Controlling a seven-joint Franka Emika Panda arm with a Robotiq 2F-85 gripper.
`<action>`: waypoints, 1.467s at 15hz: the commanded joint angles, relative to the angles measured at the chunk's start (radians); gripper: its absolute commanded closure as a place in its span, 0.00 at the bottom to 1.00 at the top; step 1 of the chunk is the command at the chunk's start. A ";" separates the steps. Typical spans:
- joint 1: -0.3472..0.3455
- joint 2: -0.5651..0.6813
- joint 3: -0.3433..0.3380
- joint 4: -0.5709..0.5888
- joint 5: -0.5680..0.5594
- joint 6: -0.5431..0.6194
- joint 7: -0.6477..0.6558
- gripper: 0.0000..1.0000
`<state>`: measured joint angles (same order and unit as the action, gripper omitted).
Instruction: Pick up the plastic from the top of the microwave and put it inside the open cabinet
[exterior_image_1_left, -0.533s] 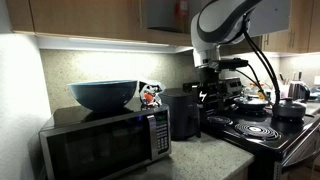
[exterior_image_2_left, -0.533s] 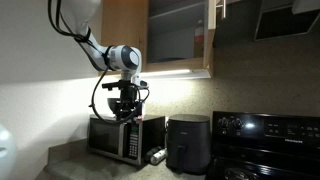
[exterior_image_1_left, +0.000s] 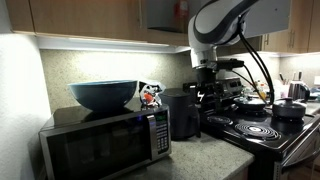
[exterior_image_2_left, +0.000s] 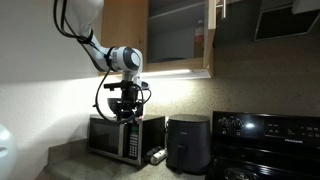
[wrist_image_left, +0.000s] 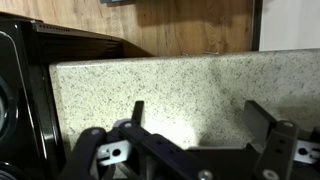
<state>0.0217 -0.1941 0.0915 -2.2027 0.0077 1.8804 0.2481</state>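
Observation:
Next, I will move my open gripper toward the top end (exterior_image_1_left: 152, 88) of the plastic on the microwave beside the dark blue bowl.
The plastic (exterior_image_1_left: 149, 95), a small crumpled white wrapper with red print, lies on top of the silver and black microwave (exterior_image_1_left: 105, 145), just right of a large dark blue bowl (exterior_image_1_left: 103, 94). My gripper (exterior_image_1_left: 207, 97) hangs open and empty to the right of the plastic, above the countertop near a black cylindrical appliance (exterior_image_1_left: 183, 112). In an exterior view the gripper (exterior_image_2_left: 125, 111) sits just over the microwave (exterior_image_2_left: 122, 137) and hides the plastic. The open cabinet (exterior_image_2_left: 175, 35) is above and to the right. In the wrist view the open fingers (wrist_image_left: 200, 120) face a speckled countertop.
A black stove (exterior_image_1_left: 262, 128) with pots stands beyond the cylindrical appliance (exterior_image_2_left: 188, 143). Closed brown wall cabinets (exterior_image_1_left: 80, 15) run above the counter. A red-labelled item (exterior_image_2_left: 198, 36) stands inside the open cabinet. A small can (exterior_image_2_left: 156, 155) lies on the counter by the microwave.
The arm has shifted very slightly toward the microwave; the gripper stays open. The plastic and bowl have not moved.

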 joint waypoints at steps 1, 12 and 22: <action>0.011 0.142 -0.009 0.176 -0.022 -0.075 -0.089 0.00; 0.020 0.217 -0.017 0.295 -0.017 -0.049 -0.084 0.00; 0.104 0.264 0.032 0.447 -0.185 0.302 -0.158 0.00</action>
<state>0.1125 0.0530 0.1122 -1.7863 -0.1804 2.0842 0.1571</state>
